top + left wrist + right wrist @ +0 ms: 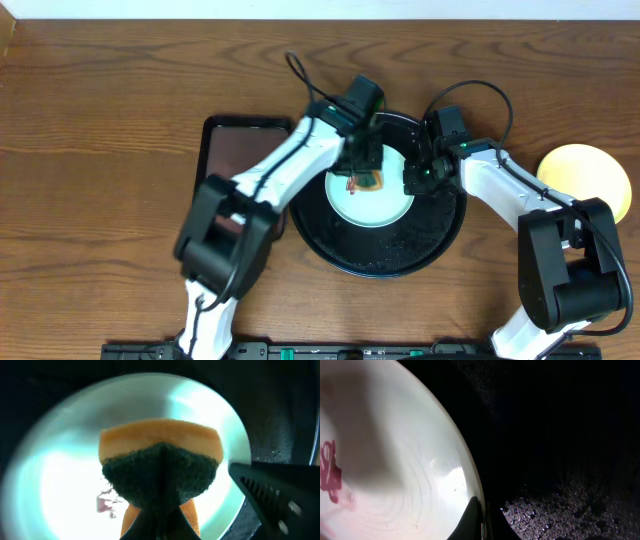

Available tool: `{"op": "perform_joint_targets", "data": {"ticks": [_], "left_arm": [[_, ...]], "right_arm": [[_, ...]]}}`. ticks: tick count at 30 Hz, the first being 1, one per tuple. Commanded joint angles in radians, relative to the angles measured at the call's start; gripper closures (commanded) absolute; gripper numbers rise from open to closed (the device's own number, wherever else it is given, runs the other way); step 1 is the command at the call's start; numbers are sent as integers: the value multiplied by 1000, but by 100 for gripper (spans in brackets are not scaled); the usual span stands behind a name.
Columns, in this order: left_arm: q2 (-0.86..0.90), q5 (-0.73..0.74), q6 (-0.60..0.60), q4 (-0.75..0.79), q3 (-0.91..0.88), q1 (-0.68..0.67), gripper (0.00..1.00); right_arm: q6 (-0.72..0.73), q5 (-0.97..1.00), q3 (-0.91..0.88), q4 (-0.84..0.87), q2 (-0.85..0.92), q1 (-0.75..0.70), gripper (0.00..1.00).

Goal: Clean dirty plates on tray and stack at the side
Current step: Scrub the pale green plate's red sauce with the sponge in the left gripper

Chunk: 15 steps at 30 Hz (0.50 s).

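Next, I let go of the orange sponge, now held on the mint-blue plate, with my left gripper near the middle of the dark-brown rectangular tray (230,193).
A pale mint-blue plate (372,200) lies in the large round black tray (400,255). It has a reddish smear (106,501) near its centre. My left gripper (362,165) is shut on an orange sponge with a dark green scrub side (160,467) and holds it above the plate (55,455). My right gripper (415,180) is shut on the plate's right rim (465,465), one finger (472,520) on the inside. A pale yellow plate (585,180) lies on the table at the right. The third plate is out of view.
A dark-brown rectangular tray (235,150) lies left of the black tray, partly under my left arm. The black tray's floor (570,505) is wet with droplets. The wooden table (100,120) spreads to the left and back.
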Motion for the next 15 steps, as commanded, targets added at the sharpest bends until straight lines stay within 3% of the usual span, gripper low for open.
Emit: {"op": "perform_joint_targets", "data": {"ticks": [1,4,13,15], "left_arm": [[69,92,-25,24,11,-27,93],[110,42,-25,-7,11,-18,93],[114,-573,31,-202,11,17,93],[114,-641,36,-222,11,13,92]], "right_arm": [[5,40,-13,-15,1,13,99],[4,40,-13,-23,1,13,99],[4,41,-13,-26,1,13,99],[5,41,-13,-27,1,13,99]]}}
